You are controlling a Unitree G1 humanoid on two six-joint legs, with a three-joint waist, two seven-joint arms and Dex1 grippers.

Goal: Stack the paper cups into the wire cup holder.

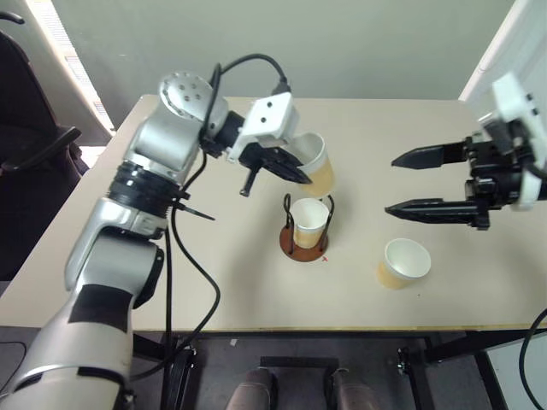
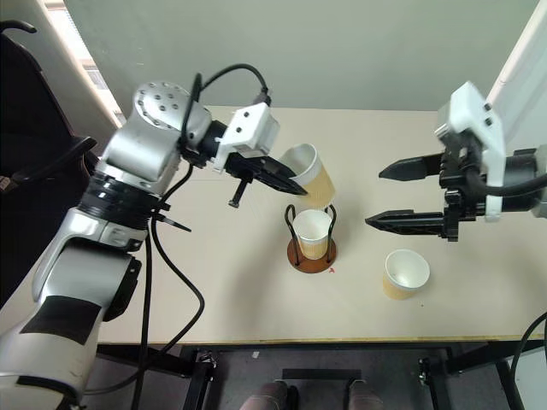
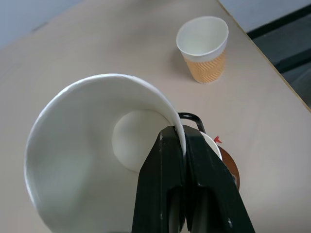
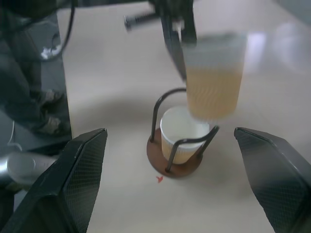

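Observation:
The tan paper cup, now hanging tilted above the holder, will be let go by my left gripper inside the upright cup in the wire cup holder [image 1: 310, 217] [image 3: 193, 156].
My left gripper [image 1: 297, 173] is shut on the rim of a tan paper cup [image 1: 314, 164], which hangs tilted in the air just above and behind the wire cup holder [image 1: 305, 241]. The holder, a reddish-brown disc with black wire loops, stands mid-table with one paper cup [image 1: 308, 220] upright inside it. A third paper cup [image 1: 403, 262] stands upright on the table to the holder's right. My right gripper [image 1: 412, 184] hovers open above the table's right side, empty, its fingers pointing toward the holder. In the left wrist view the fingertips [image 3: 181, 145] pinch the held cup's wall [image 3: 87, 160].
The beige table [image 1: 222, 290] has bare room at front left and behind the holder. A black cable [image 1: 184, 248] hangs along my left arm. A dark chair [image 1: 26, 162] stands off the table's left edge.

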